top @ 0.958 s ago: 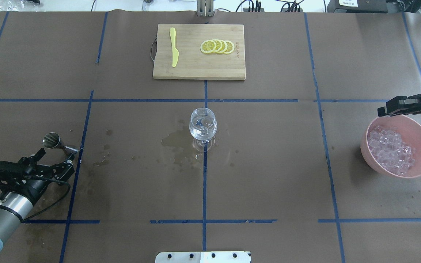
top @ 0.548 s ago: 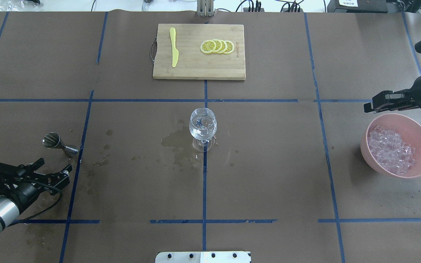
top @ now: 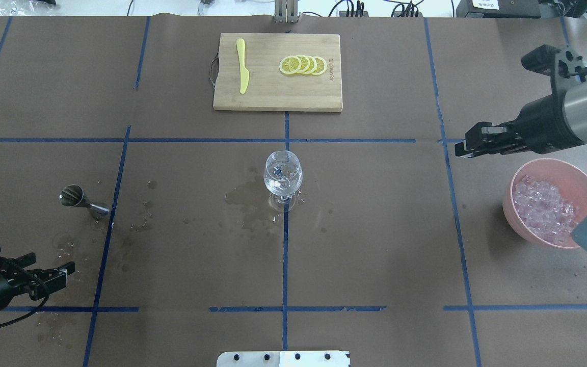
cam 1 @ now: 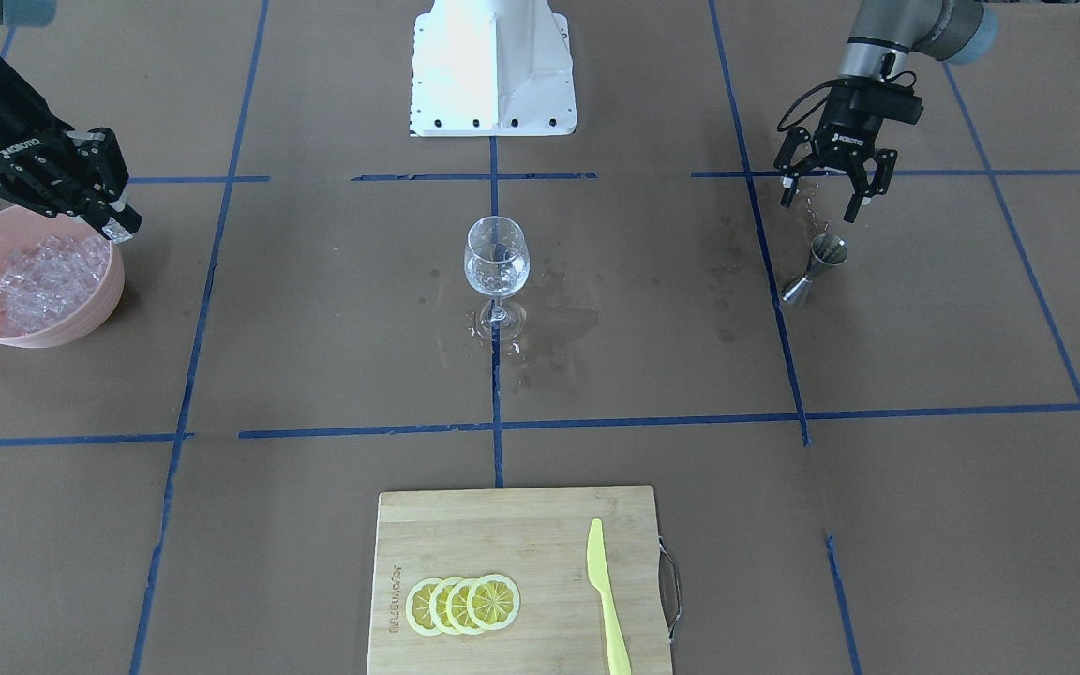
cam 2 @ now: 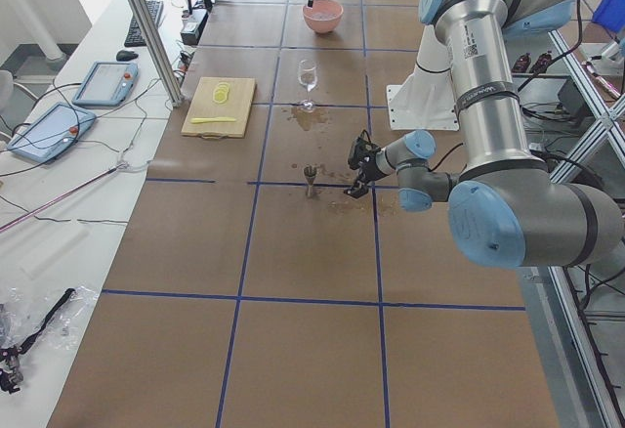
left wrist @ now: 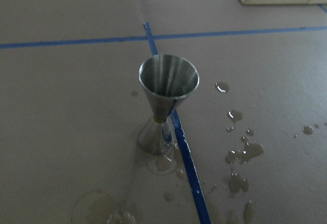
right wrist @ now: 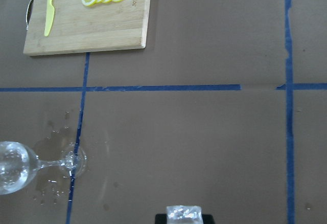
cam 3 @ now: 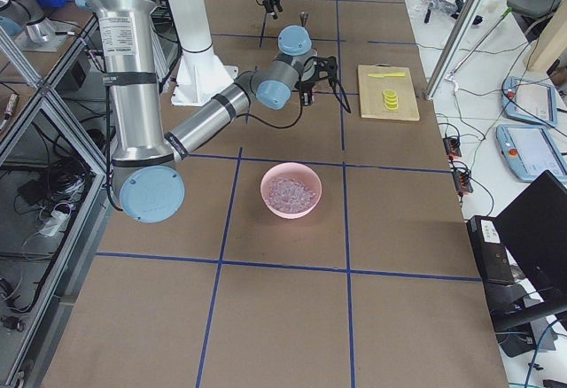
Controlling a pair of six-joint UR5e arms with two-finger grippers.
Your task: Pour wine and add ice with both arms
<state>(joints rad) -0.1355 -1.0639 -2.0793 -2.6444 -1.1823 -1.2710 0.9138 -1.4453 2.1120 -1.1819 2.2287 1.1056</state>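
Observation:
The ice cube I hold in my right gripper should be released into the clear wine that is inside the wine glass (cam 1: 496, 265) (right wrist: 13, 168).
A wine glass (top: 283, 176) with a little clear wine in it stands at the table's middle; it also shows in the front view (cam 1: 497, 258). A pink bowl (top: 586, 178) of ice cubes (top: 545, 209) sits at the right. My right gripper (top: 464, 148) hangs above the table left of the bowl, shut on one ice cube (right wrist: 184, 213). A steel jigger (top: 77, 198) stands upright at the left, seemingly empty in the left wrist view (left wrist: 166, 96). My left gripper (cam 1: 821, 199) is open and empty, drawn back from the jigger.
A wooden cutting board (top: 273, 99) at the far middle holds lemon slices (top: 303, 64) and a yellow knife (top: 242, 66). A wet puddle (top: 245, 199) lies beside the glass foot. Drops (left wrist: 240, 152) lie around the jigger. The white base block (cam 1: 493, 66) stands at the robot's edge.
My left gripper has pulled back from the jigger toward the near left edge. My right gripper has moved from over the bowl's far rim leftward, toward the glass.

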